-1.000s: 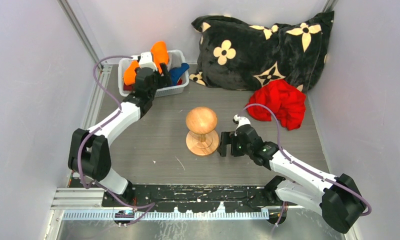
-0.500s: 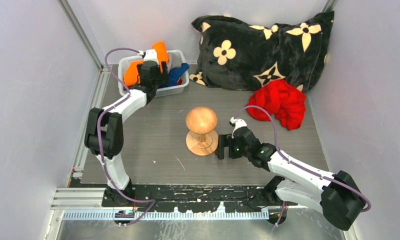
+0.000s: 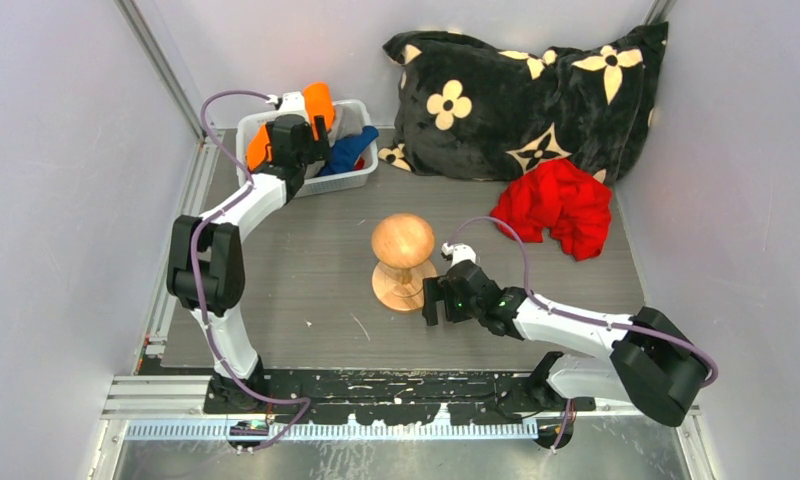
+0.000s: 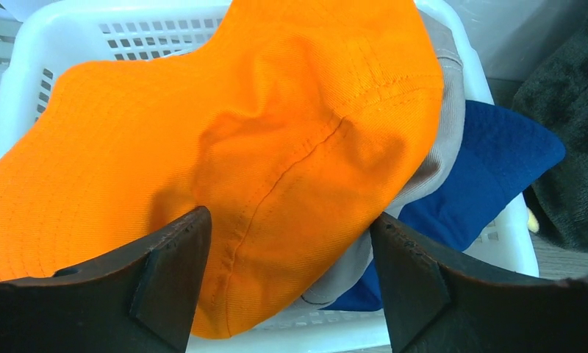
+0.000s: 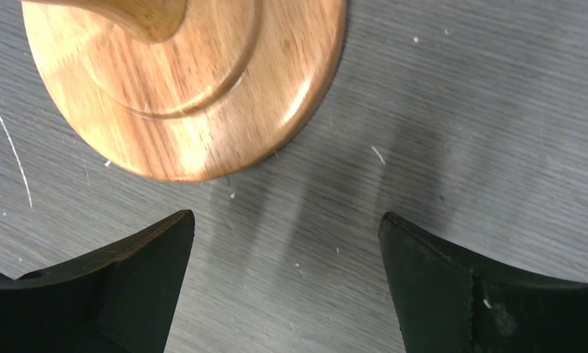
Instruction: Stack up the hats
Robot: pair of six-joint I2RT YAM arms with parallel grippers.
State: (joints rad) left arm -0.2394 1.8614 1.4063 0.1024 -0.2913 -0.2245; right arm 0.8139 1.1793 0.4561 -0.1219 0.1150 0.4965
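My left gripper will move off the grey hat, as it lies close under the orange hat's edge, and pinch the orange hat alone (image 4: 295, 220).
An orange hat (image 3: 319, 100) lies on top of the pile in the white basket (image 3: 341, 180) at the back left. In the left wrist view the orange hat (image 4: 239, 132) covers a grey hat (image 4: 442, 140) and a blue hat (image 4: 489, 169). The blue hat (image 3: 356, 147) hangs over the basket's right rim. My left gripper (image 3: 301, 140) is open just above the orange hat, a finger on each side (image 4: 291, 220). A bright red hat (image 3: 556, 205) lies crumpled on the table at the right. My right gripper (image 3: 433, 300) is open and empty (image 5: 287, 220). Dark red and black hats are hidden.
A round-headed wooden stand (image 3: 404, 262) stands mid-table, its base (image 5: 195, 81) just left of my right gripper. A black cushion with cream flowers (image 3: 516, 90) leans in the back right corner. Grey walls close in both sides.
My left arm has reached further over the basket, bringing its open gripper over the orange hat. My right gripper has slid left, closer to the stand's base.
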